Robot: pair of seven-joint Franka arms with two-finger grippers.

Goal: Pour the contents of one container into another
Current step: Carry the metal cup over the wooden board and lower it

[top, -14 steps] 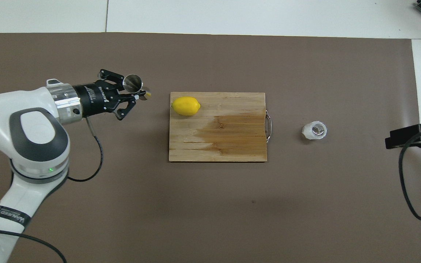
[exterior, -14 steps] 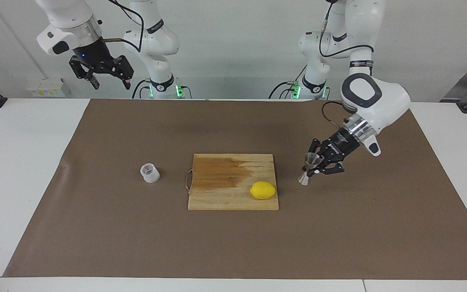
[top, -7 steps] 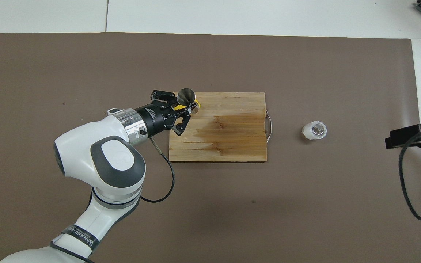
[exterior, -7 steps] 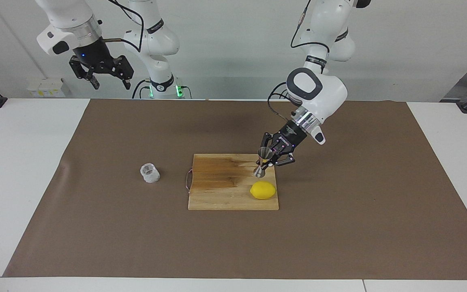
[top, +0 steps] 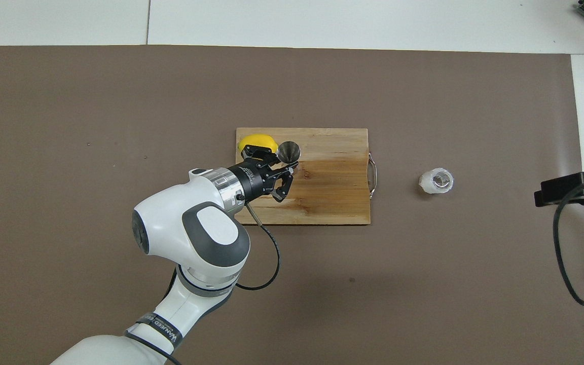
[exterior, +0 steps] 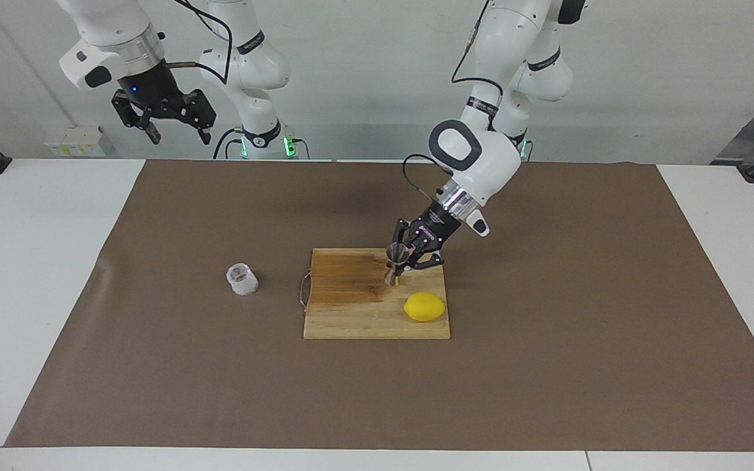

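The left gripper should release the steel jigger near the middle of the wooden cutting board (top: 306,167), between lemon and handle.
The steel jigger (exterior: 396,263) is held in my left gripper (exterior: 407,261), which is shut on its waist. The jigger is roughly upright, low over the wooden cutting board (exterior: 351,317); I cannot tell whether its foot touches the wood. In the overhead view the jigger's open mouth (top: 289,150) shows beside the left gripper (top: 286,165). The clear faceted glass cup (exterior: 241,279) stands on the brown mat beside the board's handle, toward the right arm's end of the table, and also shows in the overhead view (top: 436,181). My right gripper (exterior: 179,136) waits open, high above the table's edge.
A yellow lemon (exterior: 425,306) lies on the board's corner, farther from the robots than the jigger; the left gripper partly covers it in the overhead view (top: 255,141). The board (top: 332,203) has a metal handle (top: 372,172) facing the cup. A brown mat (exterior: 547,366) covers the table.
My left arm has carried the jigger from over the mat at its own end onto the cutting board, toward the glass cup. The right arm and the cup have not moved.
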